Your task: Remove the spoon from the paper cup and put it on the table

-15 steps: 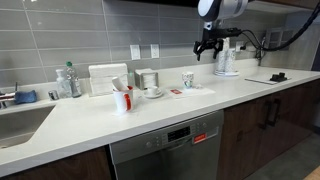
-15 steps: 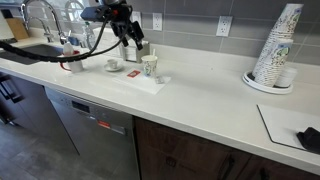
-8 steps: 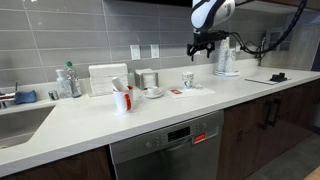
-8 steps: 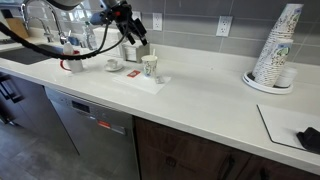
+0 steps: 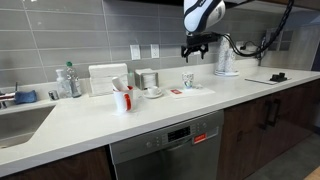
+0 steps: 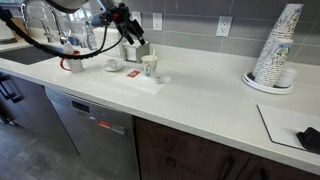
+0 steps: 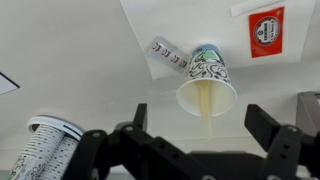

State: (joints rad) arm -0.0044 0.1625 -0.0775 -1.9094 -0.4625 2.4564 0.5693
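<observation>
The upper end (image 5: 187, 70) (image 7: 207, 131) of the pale spoon sticks out above the paper cup's rim, and that is the spot my gripper will close on.
The paper cup (image 5: 187, 80) with its dark printed pattern stands on the off-white table (image 5: 150, 112) and shows in both exterior views (image 6: 150, 66). My gripper (image 5: 196, 46) hangs open above it, apart from it (image 6: 133, 34). In the wrist view the paper cup (image 7: 206, 76) lies between and beyond my open fingers (image 7: 203, 125). The pale spoon (image 7: 206, 108) sticks up out of the cup's mouth toward the camera. Nothing is held.
A red-and-white cup with utensils (image 5: 122, 98) and a white mug on a saucer (image 5: 153, 90) stand on the same counter. A stack of paper cups (image 6: 277, 48) stands farther along. A red label (image 7: 265, 32) lies beside the cup. A sink (image 5: 18, 120) is at one end.
My gripper has moved across the counter toward the wall to a spot above the paper cup, staying open. The cup and spoon have not moved.
</observation>
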